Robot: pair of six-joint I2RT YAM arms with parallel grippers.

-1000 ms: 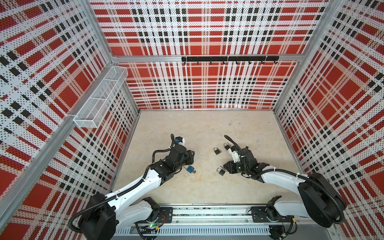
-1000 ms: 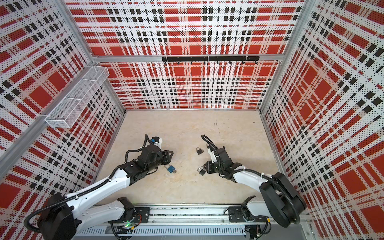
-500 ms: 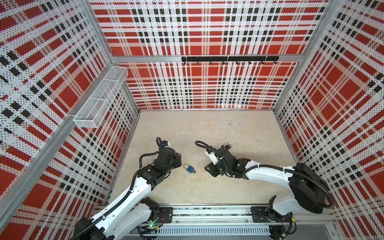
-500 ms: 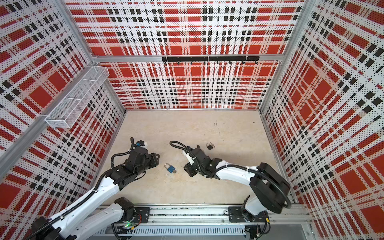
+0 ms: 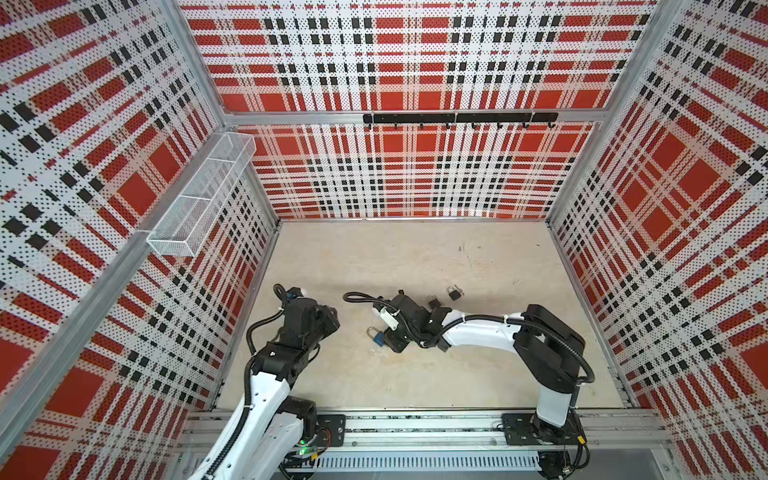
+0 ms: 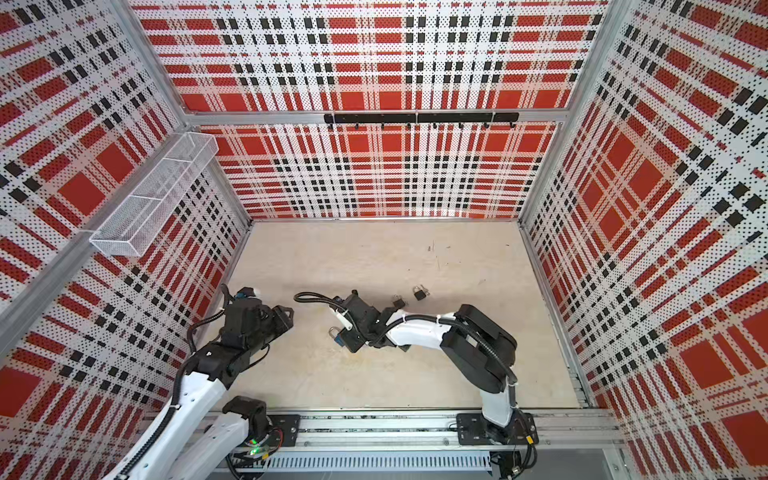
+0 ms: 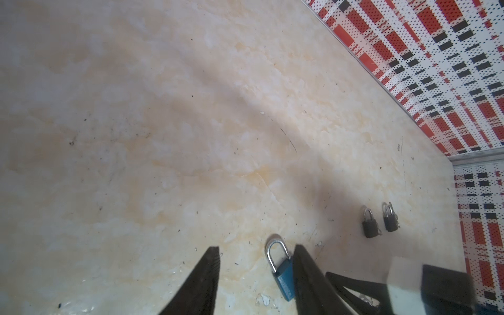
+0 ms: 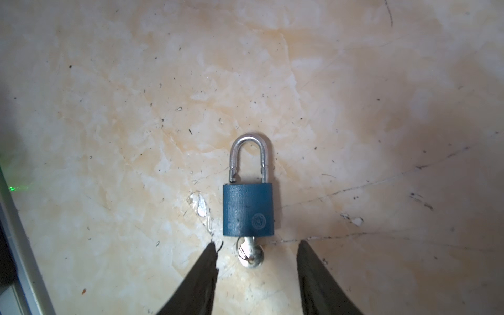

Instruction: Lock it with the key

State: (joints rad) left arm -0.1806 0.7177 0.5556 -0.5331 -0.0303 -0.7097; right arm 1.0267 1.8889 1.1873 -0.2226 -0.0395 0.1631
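The blue padlock's silver shackle (image 7: pixel 274 244) is the next place my left gripper will move to and close on, while my right gripper works at the key end.
A blue padlock (image 8: pixel 248 210) lies flat on the beige floor, left of centre in both top views (image 5: pixel 377 337) (image 6: pixel 337 337). Its silver shackle (image 8: pixel 249 158) has one leg lifted out of the body. A silver key (image 8: pixel 251 252) sticks in the bottom of the padlock. My right gripper (image 8: pixel 257 245) is open, and the key head lies on the floor between its fingertips, touching neither. In a top view the right gripper (image 5: pixel 392 343) sits right against the padlock. My left gripper (image 7: pixel 257 247) is open and empty, standing off to the left (image 5: pixel 330 318). One of its fingers (image 7: pixel 305 272) partly covers the padlock (image 7: pixel 283 278).
Two small black padlocks (image 5: pixel 432 302) (image 5: pixel 455 293) lie just behind the right arm and also show in the left wrist view (image 7: pixel 369 226) (image 7: pixel 390 222). A wire basket (image 5: pixel 199 199) hangs on the left wall. A black hook rail (image 5: pixel 457 118) runs along the back wall.
The right arm swung left from the black padlocks to the blue padlock and opened its jaws. The left arm drew back from the blue padlock toward the left wall.
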